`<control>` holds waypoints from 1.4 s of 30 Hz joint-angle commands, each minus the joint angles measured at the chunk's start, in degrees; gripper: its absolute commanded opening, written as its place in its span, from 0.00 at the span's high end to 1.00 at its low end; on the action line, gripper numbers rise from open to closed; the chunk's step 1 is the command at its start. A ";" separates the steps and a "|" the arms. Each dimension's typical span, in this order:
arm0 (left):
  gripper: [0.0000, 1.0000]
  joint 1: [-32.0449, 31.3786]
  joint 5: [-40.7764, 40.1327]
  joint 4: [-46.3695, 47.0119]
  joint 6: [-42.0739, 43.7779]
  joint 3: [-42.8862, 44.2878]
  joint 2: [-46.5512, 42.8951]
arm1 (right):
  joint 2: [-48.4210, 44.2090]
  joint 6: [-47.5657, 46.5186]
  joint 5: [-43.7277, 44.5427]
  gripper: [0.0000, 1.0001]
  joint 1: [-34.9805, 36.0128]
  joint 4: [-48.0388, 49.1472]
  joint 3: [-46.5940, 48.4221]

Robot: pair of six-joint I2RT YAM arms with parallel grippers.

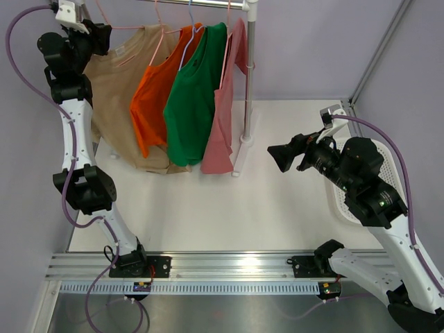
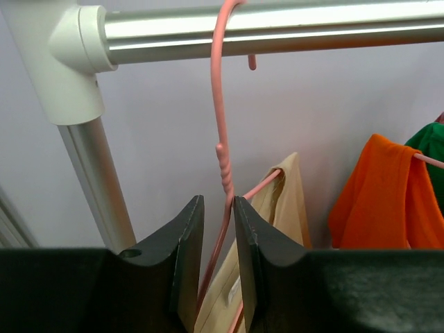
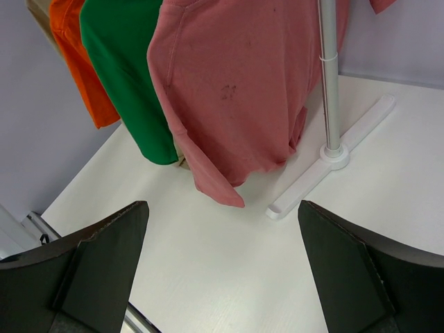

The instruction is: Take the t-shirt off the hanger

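The hanger's neck slants between the fingers of the robot's left gripper, so the gripper needs to open and grip squarely below the hanger's twist (image 2: 227,186) before it lifts the hanger off the rail.
A beige t-shirt (image 1: 114,90) hangs on a pink wire hanger (image 1: 128,28) at the left end of the rail (image 1: 201,3). My left gripper (image 1: 103,36) is up at that hanger. In the left wrist view the hanger's neck (image 2: 222,152) runs down between the fingers of the left gripper (image 2: 218,202). The jaws stand narrow, the wire against the right finger and a gap to the left one. The beige t-shirt (image 2: 288,201) shows just behind. My right gripper (image 1: 281,158) hovers wide open over the table, right of the rack, empty (image 3: 222,205).
Orange (image 1: 149,104), green (image 1: 194,97) and pink (image 1: 225,118) t-shirts hang on the same rail. The rack's upright post (image 1: 250,69) and foot (image 3: 333,159) stand mid-table. A white basket (image 1: 343,201) lies under the right arm. A wall is close behind the rail.
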 commanded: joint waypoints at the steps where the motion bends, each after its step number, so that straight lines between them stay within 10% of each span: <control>1: 0.72 0.29 3.86 4.05 -1.69 3.42 -0.98 | -0.16 0.39 -1.76 0.00 0.55 0.76 -0.06; 3: 0.72 0.29 4.39 4.05 -2.04 3.95 -0.63 | -0.42 0.39 -1.84 0.01 0.55 0.67 0.03; 6: 0.40 0.29 4.48 4.58 -2.48 4.13 -0.36 | -0.60 0.57 -2.10 0.01 0.55 0.50 0.03; 25: 0.33 0.20 -0.08 2.38 -2.05 9.67 6.49 | -0.95 0.48 -2.28 0.00 0.55 -0.64 0.56; 34: 0.82 0.20 2.90 3.08 -3.10 9.75 7.20 | 0.11 0.74 -2.63 0.01 0.55 0.06 0.12; 42: 0.91 0.29 3.69 7.73 -7.67 10.63 4.39 | 0.20 1.01 -2.99 0.01 0.55 0.50 -0.59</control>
